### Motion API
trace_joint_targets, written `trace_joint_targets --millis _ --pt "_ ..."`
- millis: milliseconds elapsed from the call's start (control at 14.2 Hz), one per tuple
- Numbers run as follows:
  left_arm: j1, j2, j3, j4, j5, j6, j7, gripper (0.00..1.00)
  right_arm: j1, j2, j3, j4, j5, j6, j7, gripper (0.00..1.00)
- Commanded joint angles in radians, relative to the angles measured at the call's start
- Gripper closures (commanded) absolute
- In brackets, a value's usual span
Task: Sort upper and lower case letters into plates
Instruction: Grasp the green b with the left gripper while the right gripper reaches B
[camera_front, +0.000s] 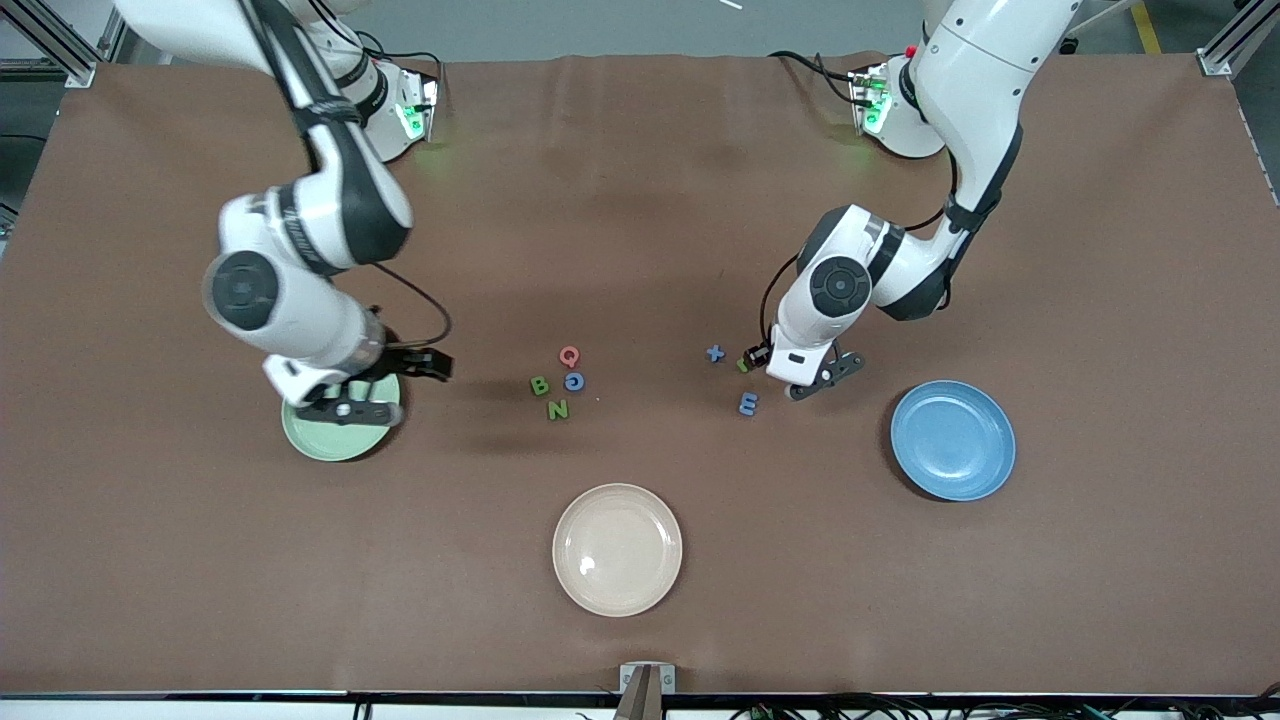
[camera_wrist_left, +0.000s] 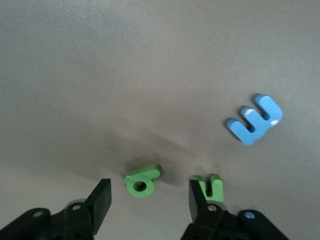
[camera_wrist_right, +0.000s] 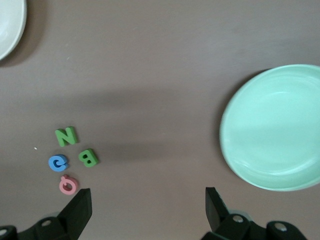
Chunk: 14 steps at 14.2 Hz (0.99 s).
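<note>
The long sides (camera_front: 539, 386) (camera_wrist_right: 88, 158) of the green B, beside the green N, are next for my right gripper, which should go to the middle of the table and close on them.
My left gripper (camera_front: 753, 357) is low over the table, open, its fingers either side of a small green letter with a ring and a stem (camera_wrist_left: 142, 181) that lies just ahead of the tips, untouched. A green u-shaped letter (camera_wrist_left: 212, 186) lies against the outside of one finger (camera_wrist_left: 198, 199). A blue E-like letter (camera_wrist_left: 255, 120) lies nearer the front camera (camera_front: 748, 404). The blue plate (camera_front: 952, 440) sits toward the left arm's end. My right gripper (camera_front: 348, 408) hangs open and empty above the mint green plate (camera_front: 318, 440), which also fills one side of the right wrist view (camera_wrist_right: 272, 127).
Mid-table lie a pink Q (camera_front: 569, 356), a blue C (camera_front: 574, 381), a green B (camera_front: 540, 385) and a green N (camera_front: 558, 409). A blue cross-shaped piece (camera_front: 715, 353) lies beside the left gripper. A cream plate (camera_front: 617, 549) sits near the front edge.
</note>
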Motion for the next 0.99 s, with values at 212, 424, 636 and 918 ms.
trace_joint_targets --millis 212,424,636,918 --pt "-0.001 0.017 0.003 -0.009 0.045 0.019 -0.028 0.35 0.120 0.109 -0.009 -0.068 0.010 0.229 0.188 0.00" --pt "-0.001 0.023 0.003 -0.009 0.045 0.021 -0.028 0.40 0.171 0.195 -0.009 -0.067 0.010 0.350 0.259 0.03" --pt "0.005 0.025 0.003 -0.009 0.045 0.019 -0.028 0.47 0.203 0.235 -0.010 -0.062 0.009 0.383 0.314 0.10" --pt "0.005 0.033 0.003 -0.008 0.045 0.021 -0.030 0.58 0.217 0.263 -0.010 -0.061 0.007 0.403 0.314 0.17"
